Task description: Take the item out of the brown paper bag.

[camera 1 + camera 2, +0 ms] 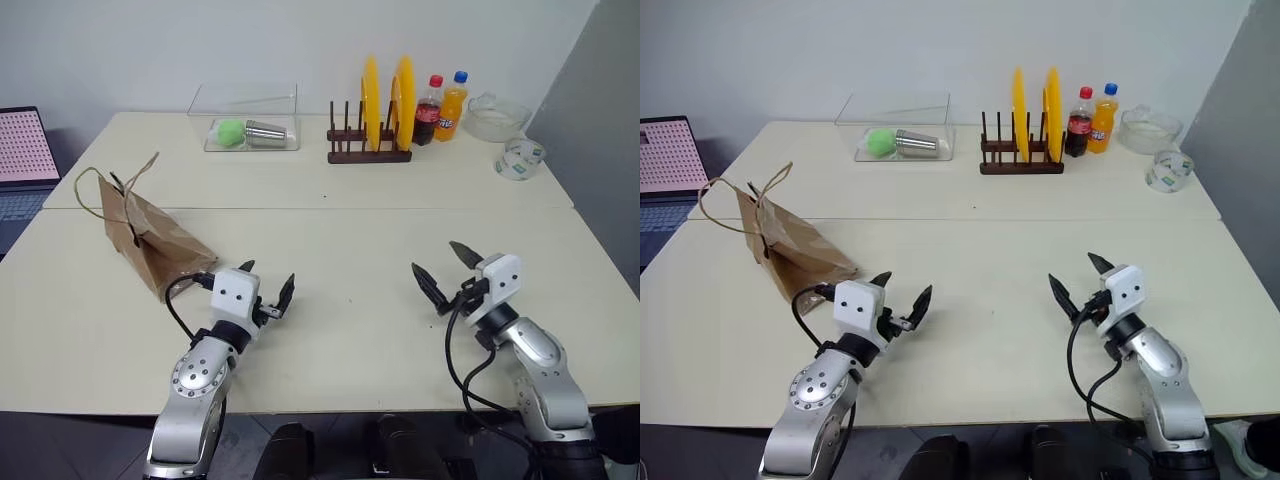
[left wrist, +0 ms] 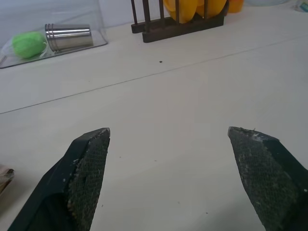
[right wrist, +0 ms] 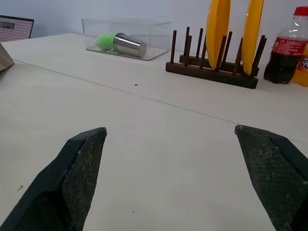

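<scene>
The robot's left gripper needs to next move to the brown paper bag's string handle nearer the clear box [image 1: 141, 170] and close there.
The brown paper bag [image 1: 150, 235] lies creased on its side at the table's left, its string handles [image 1: 100, 180] toward the far left. The item is hidden; nothing of it shows outside the bag. My left gripper [image 1: 268, 288] hovers open just right of the bag's near end, with nothing between its fingers [image 2: 86, 163]. My right gripper [image 1: 448, 268] stands open over bare table at the right, well away from the bag, its fingers [image 3: 82, 159] wide apart and empty.
At the back stand a clear box [image 1: 245, 118] with a green ball and metal cup, a wooden rack [image 1: 368, 150] with yellow plates, cola [image 1: 428, 110] and orange soda [image 1: 452, 105] bottles, a glass bowl [image 1: 497, 115] and a tape roll [image 1: 520, 158]. A laptop [image 1: 25, 155] sits far left.
</scene>
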